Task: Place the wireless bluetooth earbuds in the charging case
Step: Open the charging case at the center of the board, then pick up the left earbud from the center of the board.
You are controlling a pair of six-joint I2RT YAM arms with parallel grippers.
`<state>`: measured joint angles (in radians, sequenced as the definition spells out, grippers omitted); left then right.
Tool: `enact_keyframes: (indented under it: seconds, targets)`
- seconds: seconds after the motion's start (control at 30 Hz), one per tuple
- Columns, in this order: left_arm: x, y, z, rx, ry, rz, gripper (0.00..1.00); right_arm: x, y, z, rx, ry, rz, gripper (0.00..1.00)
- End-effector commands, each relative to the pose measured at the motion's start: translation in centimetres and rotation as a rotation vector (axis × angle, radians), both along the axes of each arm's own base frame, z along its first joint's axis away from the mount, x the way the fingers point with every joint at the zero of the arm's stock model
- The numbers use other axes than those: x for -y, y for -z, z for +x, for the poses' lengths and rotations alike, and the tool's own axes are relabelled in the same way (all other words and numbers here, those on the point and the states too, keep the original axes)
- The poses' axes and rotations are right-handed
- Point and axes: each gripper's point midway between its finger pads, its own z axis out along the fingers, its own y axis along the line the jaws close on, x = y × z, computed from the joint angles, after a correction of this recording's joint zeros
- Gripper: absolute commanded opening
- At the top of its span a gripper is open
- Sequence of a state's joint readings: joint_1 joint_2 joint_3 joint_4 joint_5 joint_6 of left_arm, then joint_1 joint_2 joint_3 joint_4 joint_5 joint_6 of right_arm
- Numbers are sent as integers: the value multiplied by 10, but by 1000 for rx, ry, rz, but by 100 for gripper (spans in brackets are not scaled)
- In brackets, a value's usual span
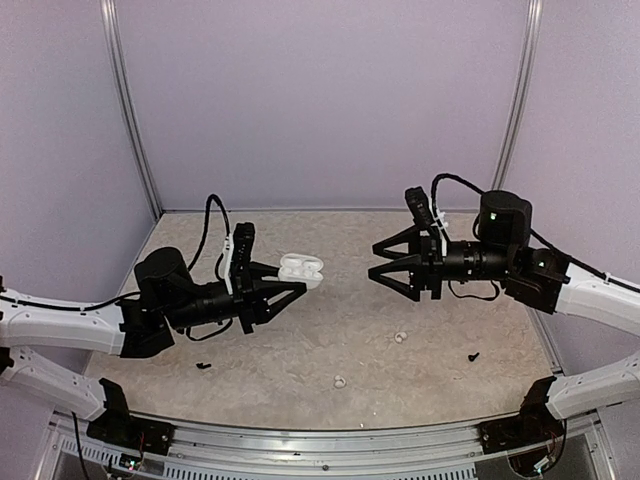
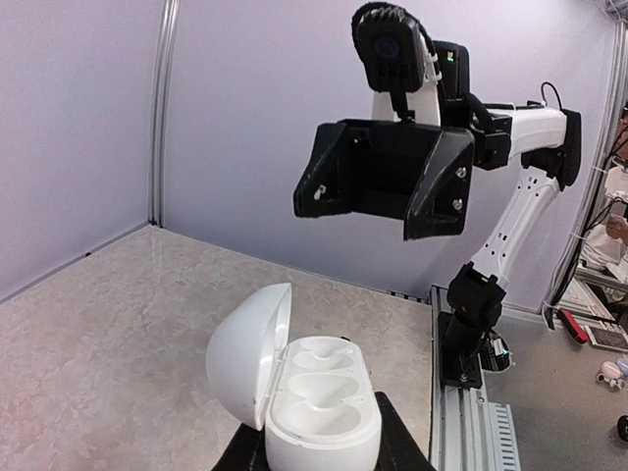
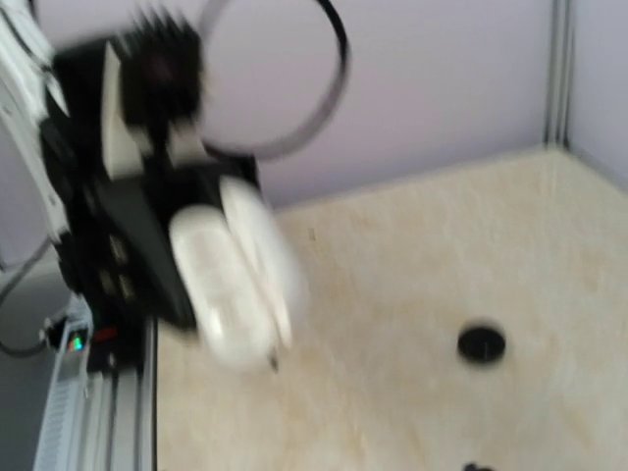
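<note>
The open charging case needs the earbud nearer the metal rail (image 1: 340, 382), so my right gripper goes down to that earbud next and closes there.
The charging case (image 1: 302, 268) is white and oval, and its lid stands open. It hangs above the table's middle with my left gripper (image 1: 287, 281) shut on its base. In the left wrist view the case (image 2: 319, 402) shows a row of bare sockets, with the lid (image 2: 245, 353) tipped to the left. My right gripper (image 1: 372, 261) stands open and empty, level with the case and a short gap to its right. The same gripper (image 2: 383, 182) faces the left wrist camera. Two earbuds (image 1: 401, 337) (image 1: 340, 381) lie on the table below. The right wrist view is blurred and shows the case (image 3: 231, 280).
A flat black disc (image 3: 481, 343) lies on the speckled tabletop. Tiny black bits (image 1: 474, 355) (image 1: 204, 366) lie on the table near each arm. Lilac walls close in the back and both sides. A metal rail (image 1: 320, 440) runs along the near edge.
</note>
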<state>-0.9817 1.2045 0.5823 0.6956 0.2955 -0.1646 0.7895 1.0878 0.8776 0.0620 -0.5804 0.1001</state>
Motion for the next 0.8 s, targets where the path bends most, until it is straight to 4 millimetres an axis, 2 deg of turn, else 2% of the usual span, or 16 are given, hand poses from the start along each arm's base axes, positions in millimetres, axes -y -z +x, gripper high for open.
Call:
enact_keyframes:
  seconds: [0.0,0.1,0.3,0.57,0.77]
  targets:
    - [-16,-9,6,4,-53,-44,15,10,49,6,-121,73,-88,63]
    - [-21,-6,8,-4,-66,-45,15,15,77,17,-179,152,-144,61]
    - [-24,-3,8,-9,-69,-50,15,32,134,46,-326,309,-310,50]
    - [-25,1,9,-12,-73,-42,15,73,174,87,-432,476,-467,40]
    - [-27,0,10,-6,-77,-43,15,80,200,89,-592,442,-420,39]
